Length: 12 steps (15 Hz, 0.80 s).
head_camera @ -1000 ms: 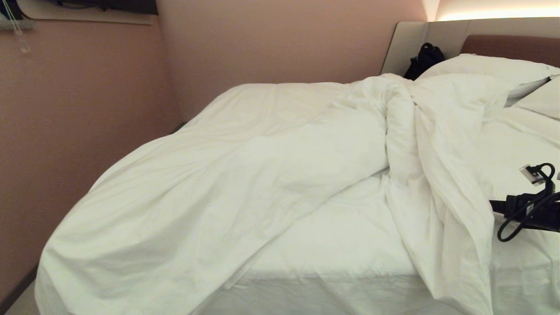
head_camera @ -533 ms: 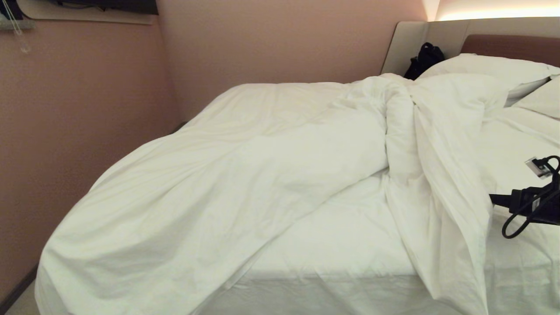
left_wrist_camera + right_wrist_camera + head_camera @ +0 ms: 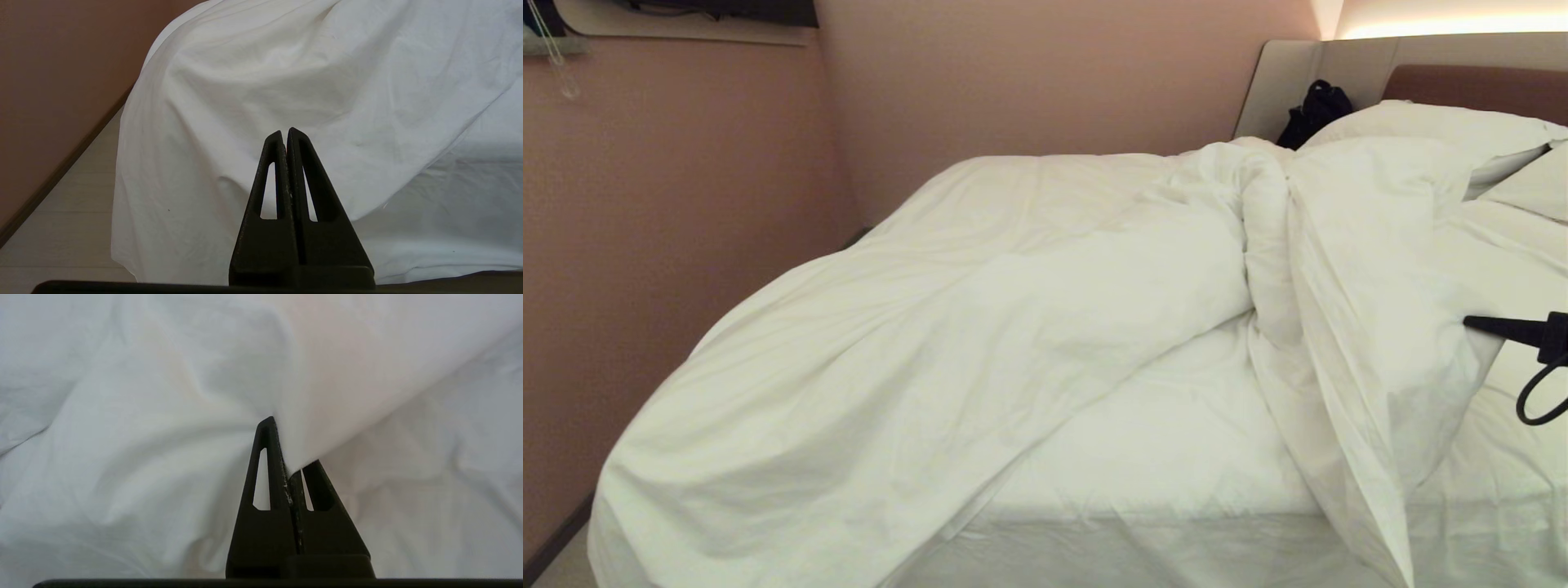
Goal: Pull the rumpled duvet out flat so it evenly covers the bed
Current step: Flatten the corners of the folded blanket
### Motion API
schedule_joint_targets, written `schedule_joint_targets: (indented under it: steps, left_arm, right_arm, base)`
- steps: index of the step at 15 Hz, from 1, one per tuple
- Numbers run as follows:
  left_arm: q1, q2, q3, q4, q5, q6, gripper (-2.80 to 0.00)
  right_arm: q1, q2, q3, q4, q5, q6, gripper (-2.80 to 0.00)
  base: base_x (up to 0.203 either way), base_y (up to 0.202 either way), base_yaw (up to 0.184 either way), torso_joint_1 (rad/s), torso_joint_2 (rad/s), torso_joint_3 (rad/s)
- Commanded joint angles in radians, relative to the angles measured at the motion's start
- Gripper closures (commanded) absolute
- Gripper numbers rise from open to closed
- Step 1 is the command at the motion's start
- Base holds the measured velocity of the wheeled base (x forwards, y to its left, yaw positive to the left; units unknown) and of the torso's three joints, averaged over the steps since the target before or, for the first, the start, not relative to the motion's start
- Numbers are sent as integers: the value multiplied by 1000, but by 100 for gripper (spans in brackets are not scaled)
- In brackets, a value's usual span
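The robot's right gripper pulls the duvet's loose flap tight while long folds stay bunched beside the top of the duvet, so it should let go of the flap and grip those folds [image 3: 1314,279].
The white duvet [image 3: 1013,327] lies rumpled across the bed [image 3: 1160,465], bunched into a long ridge running from the pillows toward the near edge. It spills over the left corner [image 3: 327,81]. At the right edge of the head view my right gripper [image 3: 1472,322] is shut on a fold of the duvet, which is drawn taut toward it. In the right wrist view the cloth [image 3: 347,375] runs between the right gripper's [image 3: 288,463] jaws and hides one fingertip. My left gripper [image 3: 287,132] is shut and empty, held apart from the hanging duvet.
Two white pillows [image 3: 1437,122] lie against the padded headboard [image 3: 1470,82], with a black bag [image 3: 1313,110] beside them. A pink wall [image 3: 686,204] runs close along the bed's left side. A pale floor strip [image 3: 61,204] shows between wall and bed.
My right gripper has moved up and toward the right edge of the head view. It has pulled the duvet fold with it, so the fold now stretches rightward. The left arm has stayed still.
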Motion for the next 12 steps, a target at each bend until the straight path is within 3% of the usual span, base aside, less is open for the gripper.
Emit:
schedule_joint_targets:
  steps: [1,7,10,12]
  left_arm:
    - [0,0,0,-1,1,-1,0]
    - [0,0,0,-1,1,-1,0]
    - [0,0,0,-1,1,-1,0]
    - [0,0,0,-1,1,-1,0]
  right_arm:
    - [-12,-80,6,-2,6,5,0]
    - [-76,-272,-27,-7,-2,236,0]
    - [-100,-329,-39,-7,-5,313,0]
    - [-99,-289,-41,-7,-6,316,0]
  base:
    - [0,0,0,0,0,0]
    - [0,0,0,0,0,0]
    - [0,0,0,0,0,0]
    - [0,0,0,0,0,0]
